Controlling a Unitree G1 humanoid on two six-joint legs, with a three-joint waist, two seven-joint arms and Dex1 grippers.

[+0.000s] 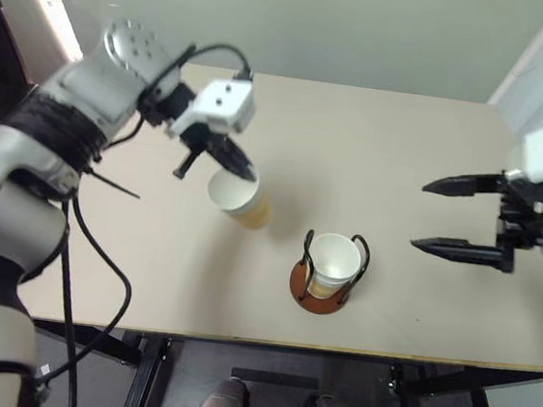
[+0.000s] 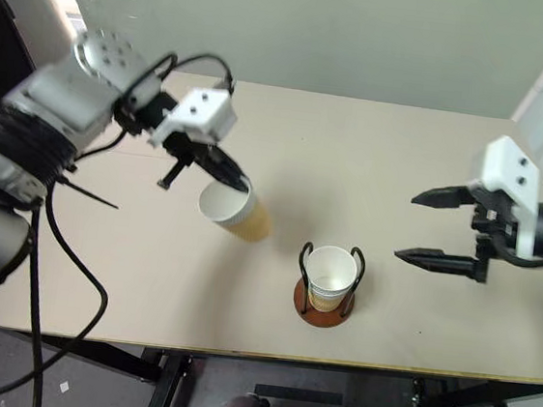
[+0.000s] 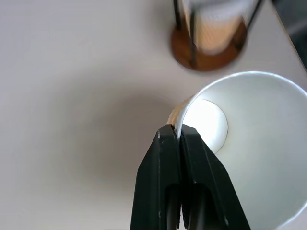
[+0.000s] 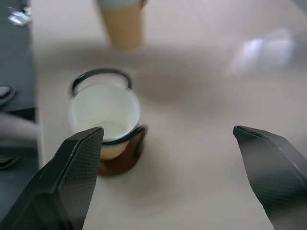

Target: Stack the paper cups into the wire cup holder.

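Note:
The robot's left gripper should release its paper cup inside the cup seated (image 1: 334, 258) (image 3: 220, 6) between the black loops of the holder.
My left gripper (image 1: 241, 169) is shut on the rim of a paper cup (image 1: 238, 198), one finger inside and one outside. The cup hangs tilted above the table, its white mouth turned toward me and its tan side away; the pinched rim (image 3: 178, 128) shows in the left wrist view. The wire cup holder (image 1: 318, 294) stands near the table's front edge, to the right of the held cup, with a paper cup (image 1: 334, 257) seated upright between its black loops. My right gripper (image 1: 419, 215) is open and empty, off to the right of the holder (image 4: 125, 160).
The beige table (image 1: 405, 130) has bare room behind and on both sides of the holder. Its front edge (image 1: 334, 348) runs just below the holder. Black cables (image 1: 99, 273) hang from my left arm over the table's left part.

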